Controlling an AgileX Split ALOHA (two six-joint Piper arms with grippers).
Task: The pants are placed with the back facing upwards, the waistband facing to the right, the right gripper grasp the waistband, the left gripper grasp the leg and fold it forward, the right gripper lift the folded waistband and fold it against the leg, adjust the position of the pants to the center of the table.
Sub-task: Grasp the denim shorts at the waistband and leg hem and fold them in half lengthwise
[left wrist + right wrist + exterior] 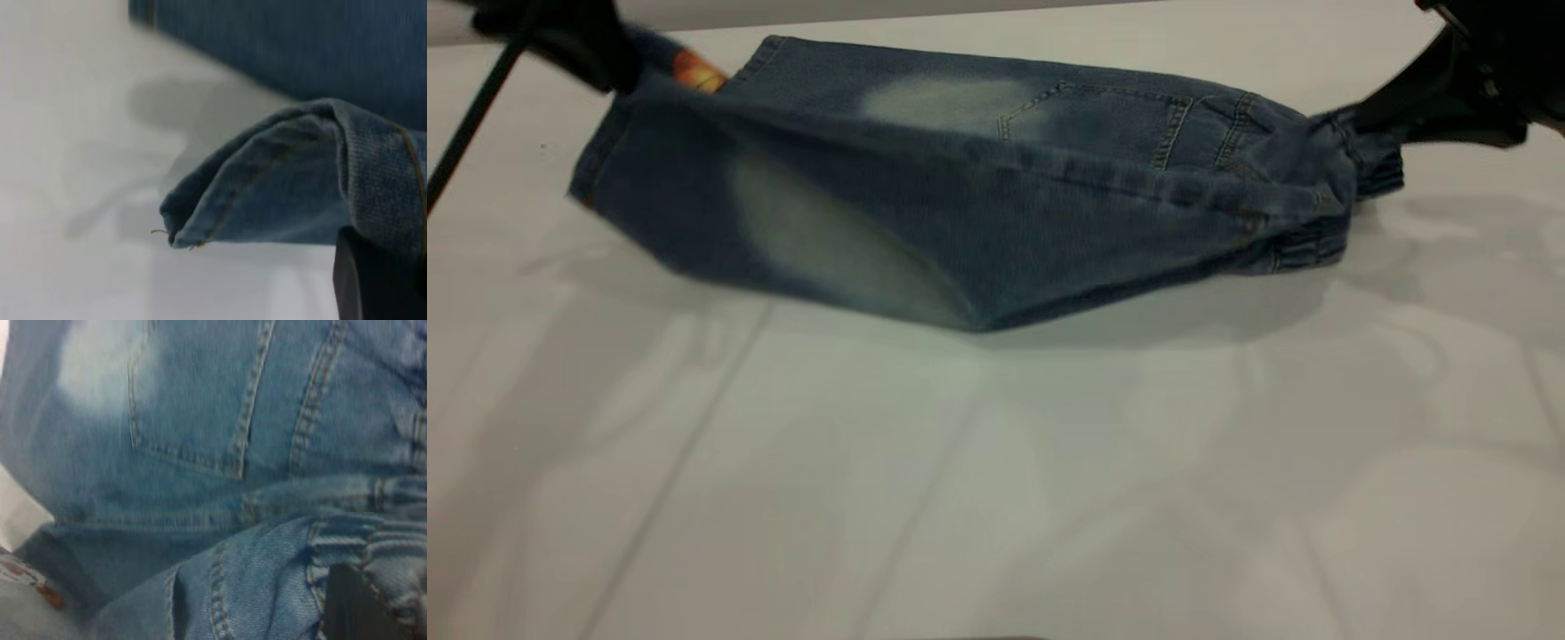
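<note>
My right gripper is going to release the waistband over the other half of the pants (1352, 89), toward the table's back edge.
The blue denim pants (978, 222) hang stretched between my two grippers, sagging in the middle down to the white table (996, 498). At the far left my left gripper (618, 71) is shut on the leg (698, 76), where a patch of orange print shows at the hem. In the left wrist view the folded hem (267, 193) drapes over my dark finger (373, 280). At the far right my right gripper (1352, 124) is shut on the gathered waistband (1325, 222). The right wrist view shows the ruched waistband (373, 540) over a black finger (350, 607), with a back pocket (193, 400) beyond.
A black cable (471, 124) runs down from the left arm at the far left edge. The table's back edge (871, 18) lies just behind the pants. Bare tabletop stretches across the whole near half.
</note>
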